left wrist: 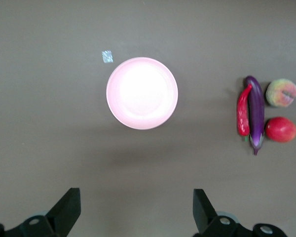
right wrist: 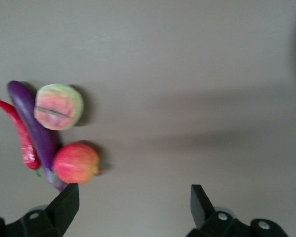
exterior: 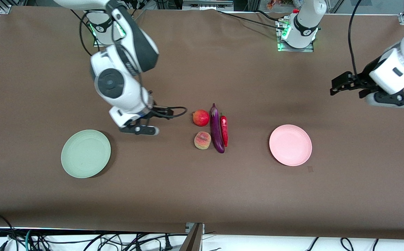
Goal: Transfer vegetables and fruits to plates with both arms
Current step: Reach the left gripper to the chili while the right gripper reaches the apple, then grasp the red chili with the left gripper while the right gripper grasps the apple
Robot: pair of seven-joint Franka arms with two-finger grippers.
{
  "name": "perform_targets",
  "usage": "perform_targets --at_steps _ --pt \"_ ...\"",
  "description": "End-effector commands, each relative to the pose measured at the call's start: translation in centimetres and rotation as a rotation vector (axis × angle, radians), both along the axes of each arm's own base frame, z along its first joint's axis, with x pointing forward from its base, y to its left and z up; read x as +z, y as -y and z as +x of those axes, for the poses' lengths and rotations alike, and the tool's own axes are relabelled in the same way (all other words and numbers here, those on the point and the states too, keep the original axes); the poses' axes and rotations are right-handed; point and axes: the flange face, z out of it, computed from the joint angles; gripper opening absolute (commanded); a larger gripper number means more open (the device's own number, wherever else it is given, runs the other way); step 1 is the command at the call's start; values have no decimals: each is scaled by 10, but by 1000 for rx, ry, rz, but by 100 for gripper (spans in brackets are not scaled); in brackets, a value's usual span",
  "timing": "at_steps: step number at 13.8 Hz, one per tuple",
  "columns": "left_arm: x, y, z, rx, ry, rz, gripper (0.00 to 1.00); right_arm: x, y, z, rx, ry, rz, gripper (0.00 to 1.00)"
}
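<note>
The middle of the red apple (exterior: 201,118) (right wrist: 76,163), the fruit nearest the purple eggplant's stem end, will be gripped by my right gripper.
The red apple (exterior: 201,118), the peach (exterior: 202,140), the purple eggplant (exterior: 217,129) and the red chili (exterior: 224,129) lie close together mid-table. The mint green plate (exterior: 85,153) is toward the right arm's end and the pink plate (exterior: 290,145) toward the left arm's end; both are bare. My right gripper (exterior: 163,112) is open and empty, low over the cloth beside the apple (right wrist: 76,163). My left gripper (exterior: 338,85) is open and empty, up over the table's left-arm end. The left wrist view shows the pink plate (left wrist: 142,93) and the four items.
A small pale mark (exterior: 310,169) lies on the brown cloth beside the pink plate, nearer to the front camera. Cables (exterior: 83,240) hang along the table's front edge. Both arm bases stand along the edge farthest from the front camera.
</note>
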Motion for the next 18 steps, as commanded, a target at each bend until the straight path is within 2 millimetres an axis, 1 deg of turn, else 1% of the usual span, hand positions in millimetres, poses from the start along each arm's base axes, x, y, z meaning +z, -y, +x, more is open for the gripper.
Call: perform_targets --at_steps 1,2,3,4,5,6,7,8,9,10,11,12,13,14,15,16,17,18 --pt "-12 13 4 -44 -37 -4 100 -20 -27 -3 -65 22 21 100" --pt "-17 19 2 -58 -54 0 100 -31 -41 -7 -74 32 29 100" --pt "-28 25 2 -68 -81 0 100 -44 -52 -9 -92 43 37 100" --pt "-51 29 9 -75 -143 -11 100 -57 -66 -14 -95 56 45 100" --pt "-54 35 6 -88 -176 -6 100 -70 -79 -21 -83 65 50 100" --pt "-60 50 3 -108 -194 -5 100 -80 -88 -25 -74 71 56 100" --pt "-70 63 4 -122 -215 -29 100 -89 -90 -26 -76 71 58 100" --pt "-88 72 10 -119 -243 -73 100 -95 -93 -26 -76 75 63 100" --pt "-100 78 18 -132 -239 -97 100 -100 -93 -25 -78 79 66 100" --pt "-110 92 29 -128 -223 -101 100 -109 -96 -27 -75 76 63 100" --pt "-123 119 33 -144 -222 -108 100 -117 -102 -32 -65 75 64 100" --pt "-142 135 39 -81 -229 -141 100 -124 -109 -37 -55 80 67 100" --pt "-159 152 45 19 -230 -170 100 -131 -113 -40 -51 80 67 100" --pt "-177 173 44 99 -246 -151 100 -136 -117 -43 -43 79 66 100" --pt "-196 195 41 118 -258 -129 100 -141 -121 -47 -33 75 61 100" --pt "-214 214 39 103 -249 -124 100 -142 -121 -47 -33 74 60 100" --pt "-242 229 39 101 -249 -110 100 -142 -121 -47 -33 74 61 100" --pt "-263 248 38 90 -229 -116 100 -143 -121 -47 -32 74 59 100"
